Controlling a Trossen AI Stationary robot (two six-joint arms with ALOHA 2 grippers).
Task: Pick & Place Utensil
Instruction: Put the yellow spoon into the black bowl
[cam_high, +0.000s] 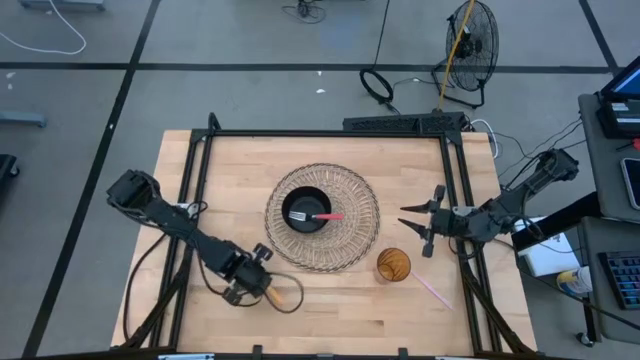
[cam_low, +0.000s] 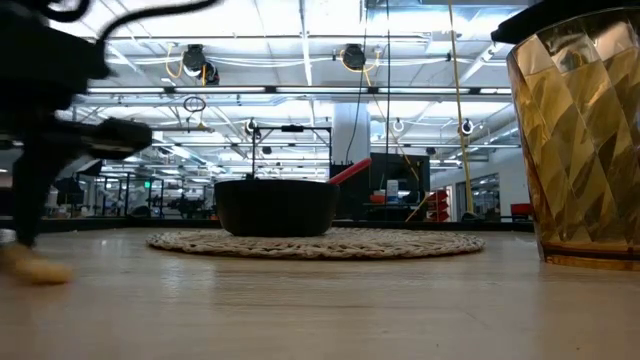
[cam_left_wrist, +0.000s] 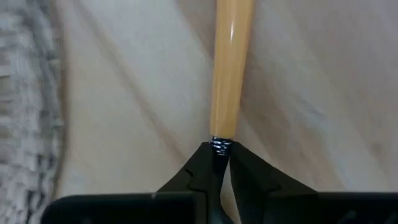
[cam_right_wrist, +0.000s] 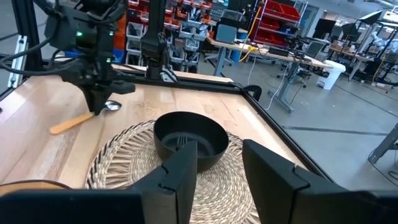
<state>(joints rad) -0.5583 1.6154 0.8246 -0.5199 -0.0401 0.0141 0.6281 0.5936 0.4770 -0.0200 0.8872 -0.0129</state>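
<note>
My left gripper pinches the spoon's thin metal neck; next I open, then grab the spoon's tan wooden handle (cam_left_wrist: 230, 74) before carrying it to the black bowl.
A spoon with a tan wooden handle (cam_high: 278, 295) and a metal bowl (cam_right_wrist: 113, 106) is at the table's near left. My left gripper (cam_high: 258, 288) is shut on it. It also shows in the left wrist view (cam_left_wrist: 221, 150). A black bowl (cam_high: 307, 210) stands on a round woven mat (cam_high: 350, 250) at the table's middle, with a red-handled fork (cam_high: 322, 216) in it. My right gripper (cam_high: 415, 228) is open and empty to the right of the mat, its fingers (cam_right_wrist: 186, 165) pointing toward the bowl (cam_right_wrist: 189, 140). My left gripper pinches the spoon's thin metal neck (cam_left_wrist: 221, 144), where the wooden handle ends, between its two fingertips. The fingers come from above, slanting down, and lie across the spoon. The handle (cam_left_wrist: 231, 68) reaches away from the fingers, its free end (cam_low: 30, 265) low at the tabletop.
An amber glass tumbler (cam_high: 393, 265) stands near the mat's near right. A thin pink stick (cam_high: 432, 290) lies on the table to its near right. A black frame rail (cam_high: 330, 133) runs round the table. Bare wood lies along the near edge (cam_high: 340, 320).
</note>
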